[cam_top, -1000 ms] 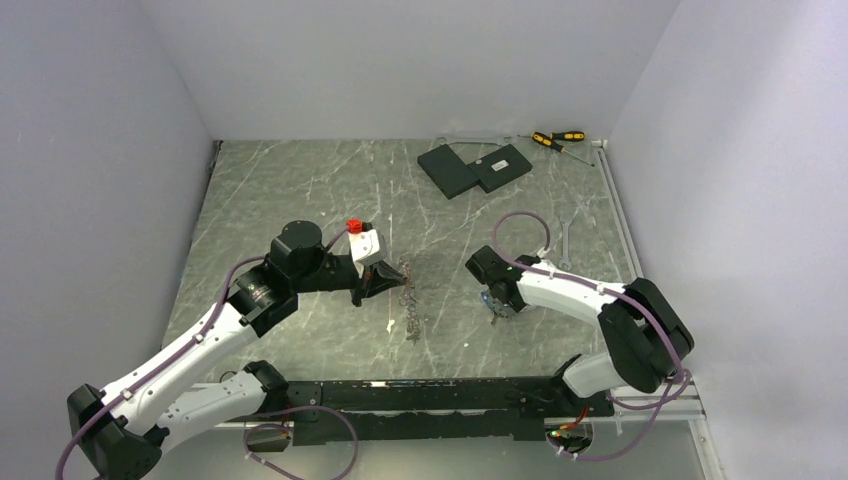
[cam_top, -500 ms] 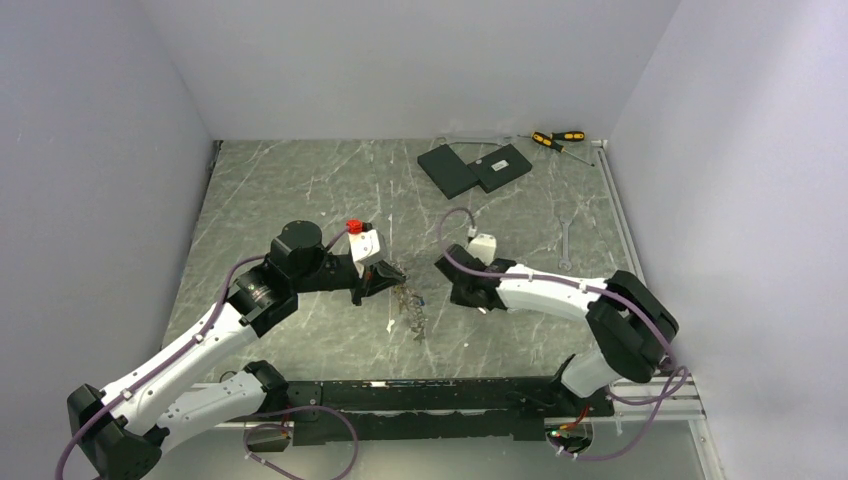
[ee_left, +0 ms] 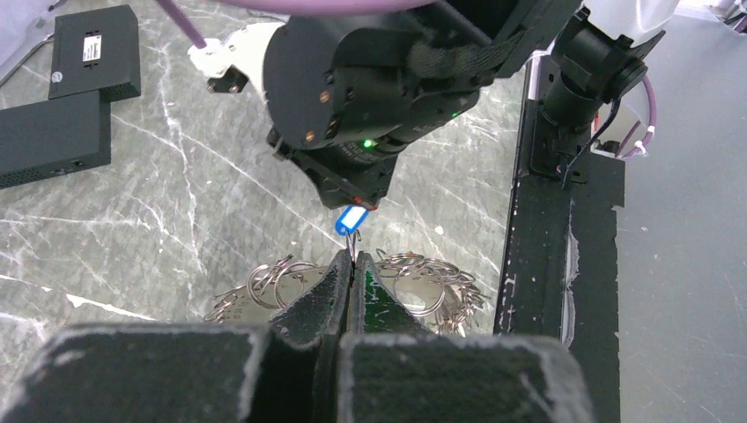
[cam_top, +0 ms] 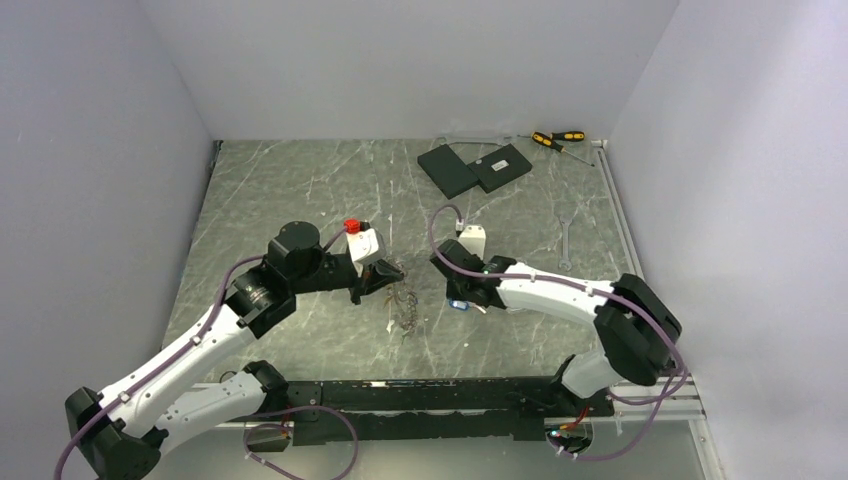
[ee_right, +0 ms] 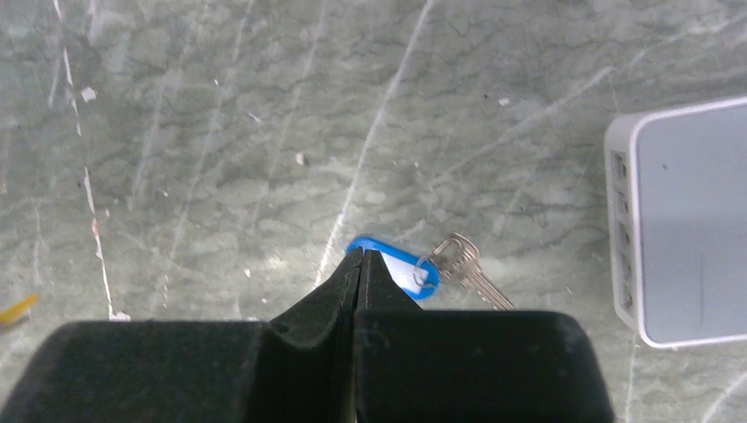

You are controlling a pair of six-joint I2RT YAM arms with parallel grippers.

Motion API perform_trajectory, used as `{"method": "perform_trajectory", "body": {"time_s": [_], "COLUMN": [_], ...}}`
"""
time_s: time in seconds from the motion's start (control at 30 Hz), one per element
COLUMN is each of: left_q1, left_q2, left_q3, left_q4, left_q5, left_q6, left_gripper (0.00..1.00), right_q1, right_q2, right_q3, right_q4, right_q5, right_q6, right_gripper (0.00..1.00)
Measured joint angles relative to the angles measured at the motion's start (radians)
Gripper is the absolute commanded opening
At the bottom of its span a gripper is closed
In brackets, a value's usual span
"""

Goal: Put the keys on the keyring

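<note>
My right gripper is shut and points at the blue tag's far end, away from the key, so it should open and take the small ring (ee_right: 428,270) beside the key.
My left gripper (cam_top: 395,271) is shut on the thin wire of the keyring (cam_top: 405,306) and holds it above the table. The small grey keys and rings hang below it. In the left wrist view the closed jaws (ee_left: 352,263) pinch the wire, and the ring bunch (ee_left: 423,284) spreads to both sides. My right gripper (cam_top: 459,299) is shut on nothing above a blue key tag (ee_right: 403,264); a grey key (ee_right: 467,270) lies beside the tag on the table. In the left wrist view that blue tag (ee_left: 351,218) shows just beyond the left jaw tips, but it lies on the table, clear of the wire. A bit of something yellow shows at the left edge of the right wrist view.
Two black boxes (cam_top: 473,167) and yellow-and-black screwdrivers (cam_top: 556,139) lie at the back right. A wrench (cam_top: 565,245) lies behind the right forearm. A white slab with side ports (ee_right: 687,220) lies at the right of the right wrist view. A black rail (cam_top: 430,395) runs along the near edge.
My right arm has swung left with the blue-tagged key, which has since dropped to the table below its gripper. The left gripper has barely moved, but the hanging keyring has swung a little.
</note>
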Motion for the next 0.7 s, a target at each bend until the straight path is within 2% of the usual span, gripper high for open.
{"method": "perform_trajectory", "body": {"time_s": [0.27,0.43,0.47,0.5,0.7], "left_q1": [0.0,0.0,0.0,0.0,0.0], "left_q2": [-0.008,-0.008,-0.008,-0.008,-0.008], "left_q3": [0.0,0.0,0.0,0.0,0.0], "left_q4": [-0.001,-0.004,-0.004,-0.004,-0.004], "left_q5": [-0.021,-0.025,-0.026,-0.027,-0.029], "left_q6": [0.004,0.011,0.011,0.011,0.017], "left_gripper": [0.0,0.0,0.0,0.0,0.0], "right_q1": [-0.001,-0.002,-0.002,-0.002,-0.011], "right_q2": [0.138,0.145,0.145,0.145,0.177], "right_q3": [0.079,0.121,0.135,0.149,0.196], "right_q4": [0.003,-0.11,-0.135,-0.157,-0.253], "right_q5": [-0.035,0.001,0.009,0.014,0.027], "right_q6": [0.002,0.065,0.087,0.107,0.208], "right_gripper": [0.0,0.0,0.82,0.92,0.93]}}
